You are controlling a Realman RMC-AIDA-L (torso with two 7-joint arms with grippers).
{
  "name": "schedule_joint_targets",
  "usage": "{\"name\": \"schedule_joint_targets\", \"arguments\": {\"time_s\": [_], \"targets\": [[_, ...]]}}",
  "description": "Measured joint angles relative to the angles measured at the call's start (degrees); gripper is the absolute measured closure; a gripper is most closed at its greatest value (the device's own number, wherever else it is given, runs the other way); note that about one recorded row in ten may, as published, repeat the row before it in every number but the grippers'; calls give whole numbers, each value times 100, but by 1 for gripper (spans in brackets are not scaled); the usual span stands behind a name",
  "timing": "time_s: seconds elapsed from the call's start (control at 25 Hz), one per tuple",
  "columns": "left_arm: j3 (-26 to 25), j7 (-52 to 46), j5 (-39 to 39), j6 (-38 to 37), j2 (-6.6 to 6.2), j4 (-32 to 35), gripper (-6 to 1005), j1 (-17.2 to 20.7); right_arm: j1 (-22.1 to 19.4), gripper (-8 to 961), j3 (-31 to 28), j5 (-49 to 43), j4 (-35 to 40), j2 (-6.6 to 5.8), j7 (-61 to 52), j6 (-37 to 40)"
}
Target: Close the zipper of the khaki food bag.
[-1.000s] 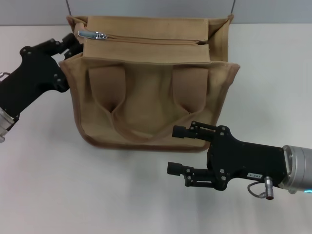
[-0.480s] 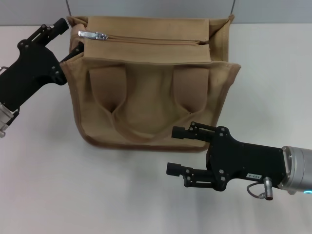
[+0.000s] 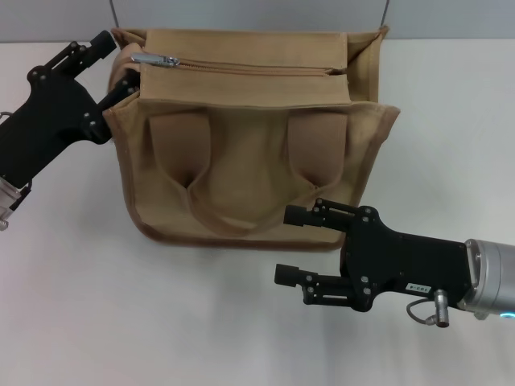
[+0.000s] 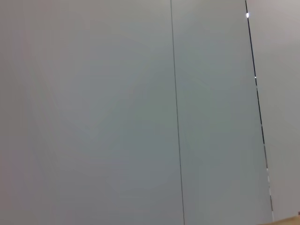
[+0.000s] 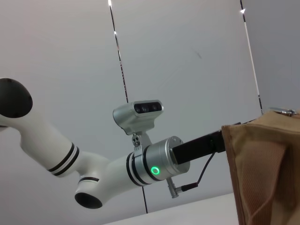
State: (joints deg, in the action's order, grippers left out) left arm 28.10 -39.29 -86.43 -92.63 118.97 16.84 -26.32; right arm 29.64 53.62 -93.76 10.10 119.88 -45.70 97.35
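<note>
The zipper's loose end sags over the bag's corner; next my left gripper pinches and lifts it before my right gripper takes the zipper's pull tab (image 3: 148, 59).
The khaki food bag (image 3: 249, 137) stands upright at the table's far middle, handles and front pocket facing me. Its zipper (image 3: 257, 67) runs along the top, with the silver slider (image 3: 154, 58) and pull tab at the left end. My left gripper (image 3: 115, 61) is open at the bag's upper left corner, one finger (image 3: 98, 42) above and outside the end wall, the other (image 3: 129, 80) against the bag's side. My right gripper (image 3: 290, 245) hovers open in front of the bag's lower right, holding nothing. In the right wrist view the bag (image 5: 262, 168) and the pull tab (image 5: 283, 111) show at the edge.
A white tabletop (image 3: 96, 305) surrounds the bag, and a grey wall (image 3: 241, 12) stands right behind it. The right wrist view shows my left arm (image 5: 150, 161) reaching to the bag. The left wrist view shows the grey wall (image 4: 140, 112) and a sliver of the bag.
The left gripper's fingers have spread apart at the bag's left corner, the upper one rising. The bag's left top edge shifted slightly. The right arm stayed put.
</note>
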Motion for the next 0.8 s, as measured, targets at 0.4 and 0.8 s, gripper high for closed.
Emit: {"name": "schedule_joint_targets", "arguments": {"time_s": [0.4,0.8], "targets": [[23,17,56,-45,7,-32,559,7,46,195,0,16,-5,0,0,-77],[-18,18,124,-98,9,-113,943,58,40,195,0,31,-34,0,0,-100]]}}
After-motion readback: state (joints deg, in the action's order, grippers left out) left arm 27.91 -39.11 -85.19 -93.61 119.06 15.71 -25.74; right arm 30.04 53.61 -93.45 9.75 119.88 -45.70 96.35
